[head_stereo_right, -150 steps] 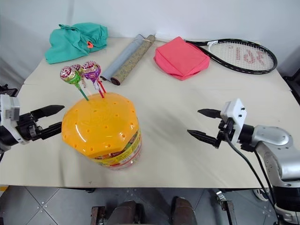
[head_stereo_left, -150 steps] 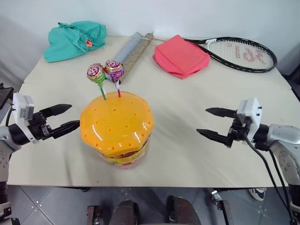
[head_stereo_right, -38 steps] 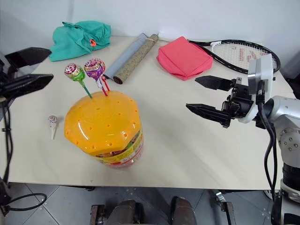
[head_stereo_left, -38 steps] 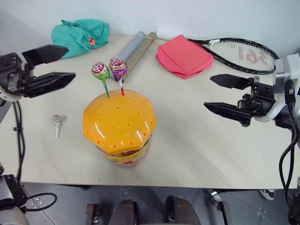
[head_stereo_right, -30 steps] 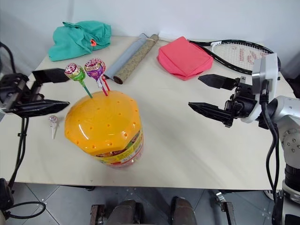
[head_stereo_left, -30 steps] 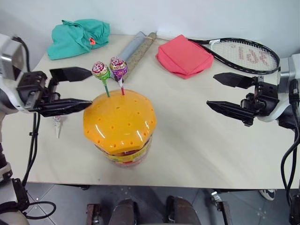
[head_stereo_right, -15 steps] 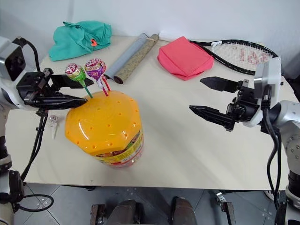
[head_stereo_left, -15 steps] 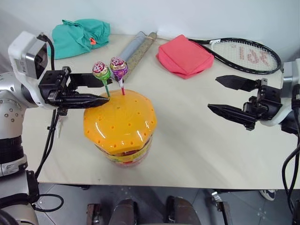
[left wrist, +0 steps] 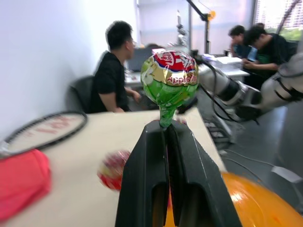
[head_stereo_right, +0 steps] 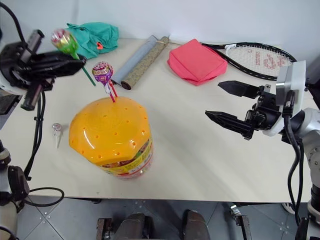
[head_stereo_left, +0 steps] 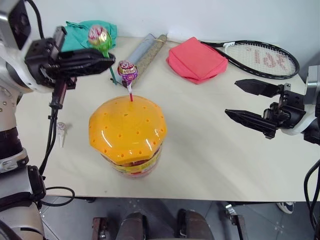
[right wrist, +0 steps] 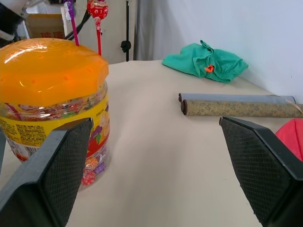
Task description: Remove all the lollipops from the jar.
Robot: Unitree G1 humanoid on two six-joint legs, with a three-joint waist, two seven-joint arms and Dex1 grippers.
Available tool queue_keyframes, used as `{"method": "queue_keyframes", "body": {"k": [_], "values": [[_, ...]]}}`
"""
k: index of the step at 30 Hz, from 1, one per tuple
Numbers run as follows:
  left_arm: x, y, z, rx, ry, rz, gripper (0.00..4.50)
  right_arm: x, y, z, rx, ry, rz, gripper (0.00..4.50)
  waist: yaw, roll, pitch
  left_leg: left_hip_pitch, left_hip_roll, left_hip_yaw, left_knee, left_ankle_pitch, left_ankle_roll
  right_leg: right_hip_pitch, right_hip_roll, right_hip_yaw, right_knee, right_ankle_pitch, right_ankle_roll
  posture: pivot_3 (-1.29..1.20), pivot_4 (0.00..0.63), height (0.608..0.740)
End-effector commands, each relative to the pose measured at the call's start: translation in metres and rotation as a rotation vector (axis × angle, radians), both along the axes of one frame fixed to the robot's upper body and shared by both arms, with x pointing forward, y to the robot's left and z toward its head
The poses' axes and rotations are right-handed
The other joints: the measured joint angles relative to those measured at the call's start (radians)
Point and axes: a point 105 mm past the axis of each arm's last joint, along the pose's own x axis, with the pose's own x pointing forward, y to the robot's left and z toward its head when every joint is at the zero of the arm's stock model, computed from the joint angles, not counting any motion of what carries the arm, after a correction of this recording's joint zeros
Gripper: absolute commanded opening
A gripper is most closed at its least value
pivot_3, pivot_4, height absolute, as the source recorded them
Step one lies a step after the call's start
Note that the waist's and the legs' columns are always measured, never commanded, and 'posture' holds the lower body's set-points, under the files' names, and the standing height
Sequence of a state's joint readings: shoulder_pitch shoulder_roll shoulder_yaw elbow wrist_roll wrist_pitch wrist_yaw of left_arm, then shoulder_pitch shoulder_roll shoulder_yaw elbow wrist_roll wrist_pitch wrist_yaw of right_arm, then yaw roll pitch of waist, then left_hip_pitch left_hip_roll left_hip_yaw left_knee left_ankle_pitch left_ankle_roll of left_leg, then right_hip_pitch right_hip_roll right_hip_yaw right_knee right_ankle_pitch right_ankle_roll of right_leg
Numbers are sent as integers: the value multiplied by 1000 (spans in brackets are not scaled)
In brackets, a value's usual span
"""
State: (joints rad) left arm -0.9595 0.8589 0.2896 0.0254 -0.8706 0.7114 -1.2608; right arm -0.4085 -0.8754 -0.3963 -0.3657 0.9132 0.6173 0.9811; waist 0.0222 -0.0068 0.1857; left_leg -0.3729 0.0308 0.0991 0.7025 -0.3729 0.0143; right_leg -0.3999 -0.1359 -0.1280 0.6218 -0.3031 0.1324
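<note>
My left gripper should release the green-wrapped lollipop on the table (head_stereo_left: 34, 139), setting it beside the lollipop that is lying there, on the side farther from the jar.
The jar (head_stereo_left: 127, 132), clear with a domed orange lid, stands at the table's front middle. My left gripper (head_stereo_left: 107, 56) is shut on the green stick of a green-wrapped lollipop (head_stereo_left: 99, 36), held clear above and left of the lid; the wrist view shows its head (left wrist: 169, 78) above my shut fingers (left wrist: 142, 179). A purple-wrapped lollipop (head_stereo_left: 127, 70) still stands in the lid. In the right wrist view a pink stick (right wrist: 72, 28) and a red lollipop (right wrist: 97, 9) rise from the lid. Another lollipop (head_stereo_left: 60, 127) lies on the table left of the jar. My right gripper (head_stereo_left: 232, 97) hangs open to the jar's right.
Along the table's back lie a teal cloth (head_stereo_left: 85, 32), a rolled mat (head_stereo_left: 145, 50), a folded red cloth (head_stereo_left: 195, 60) and a tennis racket (head_stereo_left: 260, 57). Several people sit at desks (left wrist: 113, 75) beyond the table.
My left gripper closed on the green lollipop's stick and lifted it up out of the lid. The right gripper drifted a little to the right, still open.
</note>
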Motion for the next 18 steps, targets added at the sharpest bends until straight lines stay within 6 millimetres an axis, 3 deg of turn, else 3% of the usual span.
{"method": "queue_keyframes", "body": {"k": [1, 4, 9, 14, 18], "values": [[5, 17, 25, -59, -59, 180, 11, -8, -1, 14, -8, -54, 14, 4500, 0, 0, 0, 0, 0, 0, 0, 0, 0, 0, 0, 0, 0, 0, 0, 0, 150, 740], [26, 34, 30, -83, -34, 408, 11, -11, 0, 15, -8, -41, 40, 4500, 0, 0, 0, 0, 0, 0, 0, 0, 0, 0, 0, 0, 0, 0, 0, 0, 150, 740], [64, 93, 26, -133, 111, 932, 11, -30, 10, 15, -14, 34, 183, 4500, 1, 0, 0, 0, 0, 0, 0, 0, 0, 0, 0, 0, 0, 0, 0, 0, 150, 740], [80, 160, -15, -57, 342, 1369, 11, -34, 14, 8, -33, 96, 249, 4500, 1, 0, 0, 1, 0, 0, -1, 0, 0, 0, 0, 0, 0, 0, 0, 0, 150, 740], [70, 218, -63, 23, 621, 1690, 11, -23, 14, 7, -19, 79, 232, 4500, 0, -1, 0, 1, 0, 1, -1, 0, 0, 0, 0, 0, 0, 0, 0, 0, 150, 740]]}}
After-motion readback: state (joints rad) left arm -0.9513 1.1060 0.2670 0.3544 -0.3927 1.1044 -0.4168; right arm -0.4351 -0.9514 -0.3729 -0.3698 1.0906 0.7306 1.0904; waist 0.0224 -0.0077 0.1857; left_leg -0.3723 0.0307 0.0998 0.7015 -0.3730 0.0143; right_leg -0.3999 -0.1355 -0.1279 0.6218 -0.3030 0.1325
